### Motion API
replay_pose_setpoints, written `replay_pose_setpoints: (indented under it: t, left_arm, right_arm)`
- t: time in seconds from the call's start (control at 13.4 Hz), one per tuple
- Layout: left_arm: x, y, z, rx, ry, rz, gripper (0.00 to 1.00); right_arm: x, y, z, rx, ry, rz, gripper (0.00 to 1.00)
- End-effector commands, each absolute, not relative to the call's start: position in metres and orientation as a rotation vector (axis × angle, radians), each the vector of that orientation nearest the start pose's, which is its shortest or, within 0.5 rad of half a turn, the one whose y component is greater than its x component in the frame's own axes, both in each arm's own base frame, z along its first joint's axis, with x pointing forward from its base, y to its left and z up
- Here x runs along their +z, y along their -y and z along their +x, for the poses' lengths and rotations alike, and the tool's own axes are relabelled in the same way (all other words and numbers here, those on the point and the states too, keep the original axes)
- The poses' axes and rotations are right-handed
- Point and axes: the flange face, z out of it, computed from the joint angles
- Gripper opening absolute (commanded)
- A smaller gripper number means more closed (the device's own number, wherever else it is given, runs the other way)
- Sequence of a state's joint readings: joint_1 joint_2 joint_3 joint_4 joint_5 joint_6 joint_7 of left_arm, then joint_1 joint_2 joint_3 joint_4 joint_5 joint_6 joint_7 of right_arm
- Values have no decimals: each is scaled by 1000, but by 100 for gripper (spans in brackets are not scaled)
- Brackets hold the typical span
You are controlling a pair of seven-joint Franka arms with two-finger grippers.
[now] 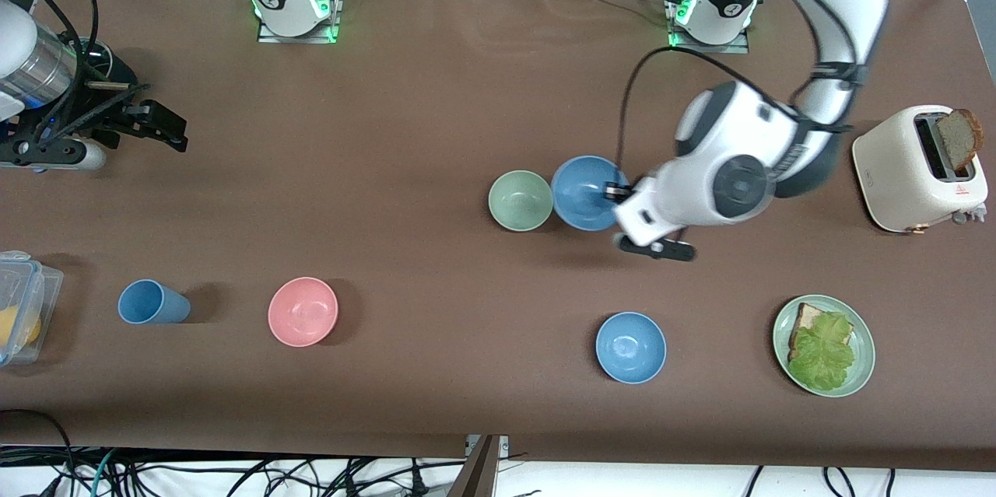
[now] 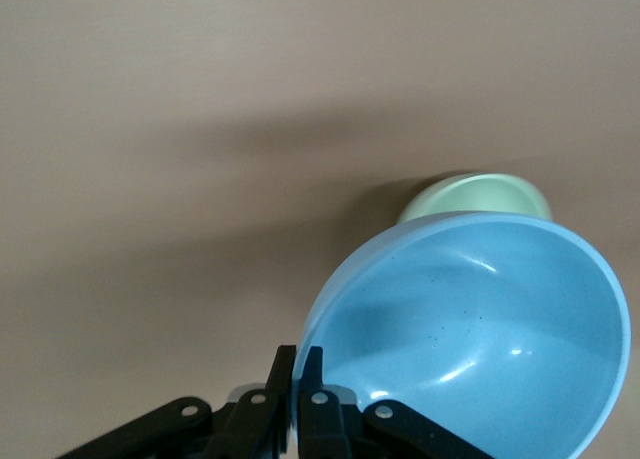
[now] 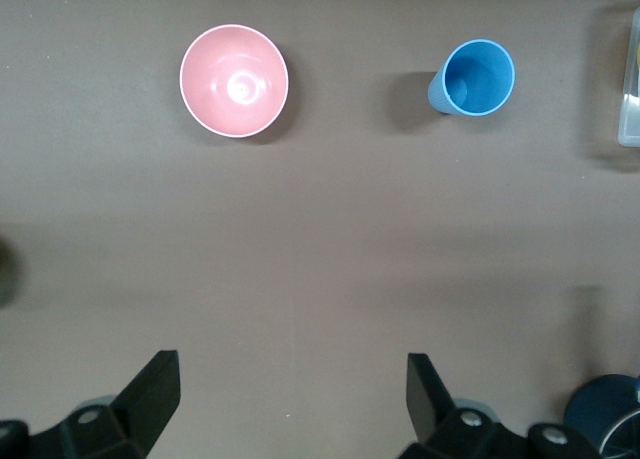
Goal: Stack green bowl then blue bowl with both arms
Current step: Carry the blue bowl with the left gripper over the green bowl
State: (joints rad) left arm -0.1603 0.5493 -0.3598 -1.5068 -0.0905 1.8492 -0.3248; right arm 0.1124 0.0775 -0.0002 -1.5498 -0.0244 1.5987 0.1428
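Observation:
I should let go of the blue bowl with my left gripper inside the green bowl (image 1: pixel 520 200) (image 2: pixel 480 198), so it nests down within the green bowl's rim.
The green bowl (image 1: pixel 520 201) sits on the table near the middle. My left gripper (image 1: pixel 616 192) is shut on the rim of a blue bowl (image 1: pixel 585 192) and holds it tilted right beside the green bowl, toward the left arm's end. In the left wrist view the fingers (image 2: pixel 298 364) pinch the blue bowl's (image 2: pixel 480 329) rim, and the green bowl (image 2: pixel 480 193) peeks out past it. A second blue bowl (image 1: pixel 630 347) sits nearer the front camera. My right gripper (image 1: pixel 167 127) is open and empty at the right arm's end of the table; it also shows in the right wrist view (image 3: pixel 290 379).
A pink bowl (image 1: pixel 303 311) and a blue cup (image 1: pixel 152 302) stand toward the right arm's end, with a plastic container (image 1: pixel 19 310) at the table's edge. A toaster (image 1: pixel 918 168) with bread and a green plate (image 1: pixel 865 353) with bread and lettuce are at the left arm's end.

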Motion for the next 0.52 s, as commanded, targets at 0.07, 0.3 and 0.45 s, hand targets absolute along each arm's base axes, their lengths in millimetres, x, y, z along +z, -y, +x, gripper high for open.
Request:
replay_pose_setpoints:
  t: [0.07,0.3,0.45]
  left_arm:
    - [298,377,594,382,-244,-3322,0]
    - [276,390,579,403,-271,-3278,0]
    - [262,397,566,441,-305,-3252,0]
  right_arm:
    - [597,-63,577,45,-45,-3172,100]
    - [596,-60,577,50,-52,-3173,100]
    - [595,-60,577,52,-52,-3173,100]
